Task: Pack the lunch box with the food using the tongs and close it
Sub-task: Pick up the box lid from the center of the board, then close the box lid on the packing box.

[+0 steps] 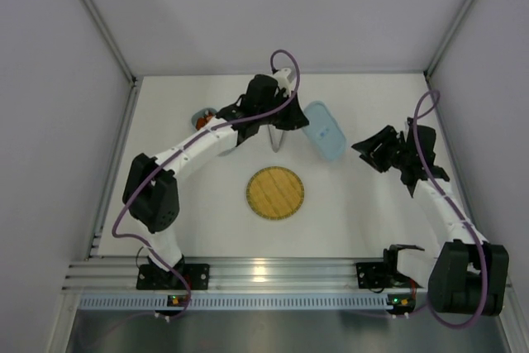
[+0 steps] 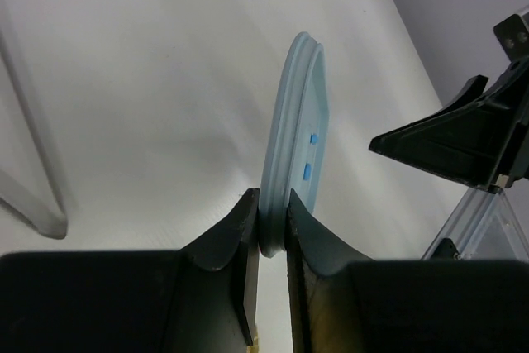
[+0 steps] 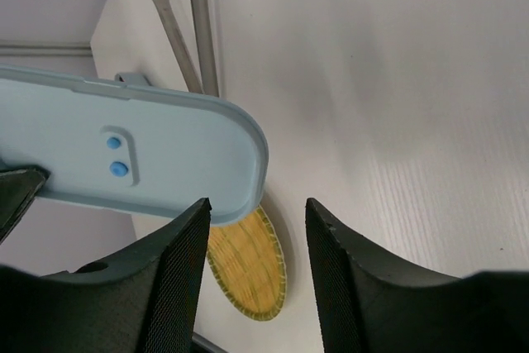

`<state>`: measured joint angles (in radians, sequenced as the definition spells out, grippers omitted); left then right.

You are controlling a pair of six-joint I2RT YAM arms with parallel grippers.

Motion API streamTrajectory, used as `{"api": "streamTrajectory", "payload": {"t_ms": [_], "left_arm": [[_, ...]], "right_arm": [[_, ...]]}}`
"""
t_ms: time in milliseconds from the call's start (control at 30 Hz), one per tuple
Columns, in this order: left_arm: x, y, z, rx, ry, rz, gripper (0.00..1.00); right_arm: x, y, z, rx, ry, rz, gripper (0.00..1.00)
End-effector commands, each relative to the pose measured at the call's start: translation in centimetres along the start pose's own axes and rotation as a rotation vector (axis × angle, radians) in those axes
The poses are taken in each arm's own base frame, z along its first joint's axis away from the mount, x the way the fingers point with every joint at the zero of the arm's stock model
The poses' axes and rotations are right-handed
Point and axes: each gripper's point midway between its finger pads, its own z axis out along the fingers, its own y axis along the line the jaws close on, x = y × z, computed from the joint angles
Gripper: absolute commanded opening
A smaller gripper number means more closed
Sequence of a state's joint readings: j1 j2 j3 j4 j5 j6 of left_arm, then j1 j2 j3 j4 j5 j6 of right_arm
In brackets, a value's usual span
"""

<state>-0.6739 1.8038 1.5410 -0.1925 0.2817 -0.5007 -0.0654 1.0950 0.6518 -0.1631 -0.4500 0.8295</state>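
My left gripper has the light-blue lid, now held on edge off the table. It will let go of it on top of the lunch box [image 1: 214, 127], over the orange-red food.
The light-blue lid [image 1: 324, 130] of the lunch box is held off the table, on edge. My left gripper [image 2: 273, 233] is shut on its rim; in the top view this gripper [image 1: 299, 118] sits at the lid's left end. My right gripper [image 3: 258, 212] is open just past the lid's [image 3: 124, 155] other end and holds nothing. The lunch box [image 1: 204, 112] lies behind my left arm, mostly hidden, with an orange-red piece of food [image 1: 201, 122] showing in it. The silver tongs [image 1: 279, 135] lie on the table under my left gripper.
A round yellow woven plate [image 1: 276, 193] lies in the middle of the table, with no food on it. The walls of the enclosure stand close on the left, the back and the right. My right gripper [image 1: 369, 153] hovers right of the lid.
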Motion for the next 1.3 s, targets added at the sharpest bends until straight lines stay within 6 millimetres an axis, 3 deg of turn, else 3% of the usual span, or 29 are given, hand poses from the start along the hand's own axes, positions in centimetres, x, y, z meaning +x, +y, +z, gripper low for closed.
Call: {"api": "streamTrajectory", "payload": {"t_ms": [0,67,300,367,567,600,667,833,900,1233,1267], "left_arm": [[-6.4,-1.2,-4.8,0.005,-0.151,0.107,0.00],[-7.6,0.0,-6.2,-0.052,-0.179,0.136,0.00],[-12.7,8.8,-14.4,-0.623,-0.335,0.442,0.00],[-12.7,11.6,-16.1,-0.798,-0.337,0.498,0.00],[-13.4,13.8,-18.6,-0.938,-0.389,0.668,0.00],[-12.7,15.0,-19.3,-0.979,-0.361,0.698,0.00],[-13.4,16.1,-20.2,-1.027,-0.393,0.718,0.00],[-12.0,18.6,-19.9,-1.031,-0.347,0.767,0.00],[-12.4,18.4,-20.3,-1.037,-0.390,0.811,0.00],[-10.7,20.8,-19.1,-1.051,-0.330,0.962,0.00],[-9.8,21.3,-19.0,-1.055,-0.309,0.995,0.00]], "right_arm": [[-1.9,3.7,-1.0,-0.093,-0.061,-0.087,0.49],[-2.0,4.0,-1.2,-0.097,-0.065,-0.095,0.50],[-1.5,5.7,-0.8,-0.136,-0.029,-0.146,0.50],[-0.5,6.6,-0.5,-0.152,0.004,-0.171,0.50],[0.2,6.9,0.1,-0.153,0.033,-0.193,0.50],[0.3,6.8,0.2,-0.151,0.036,-0.194,0.50],[0.6,6.8,0.4,-0.156,0.045,-0.198,0.50],[1.4,6.6,1.0,-0.155,0.065,-0.198,0.50],[1.6,6.5,1.1,-0.157,0.069,-0.197,0.50],[2.6,5.9,1.4,-0.161,0.085,-0.201,0.49],[2.7,5.7,1.5,-0.160,0.089,-0.199,0.49]]}}
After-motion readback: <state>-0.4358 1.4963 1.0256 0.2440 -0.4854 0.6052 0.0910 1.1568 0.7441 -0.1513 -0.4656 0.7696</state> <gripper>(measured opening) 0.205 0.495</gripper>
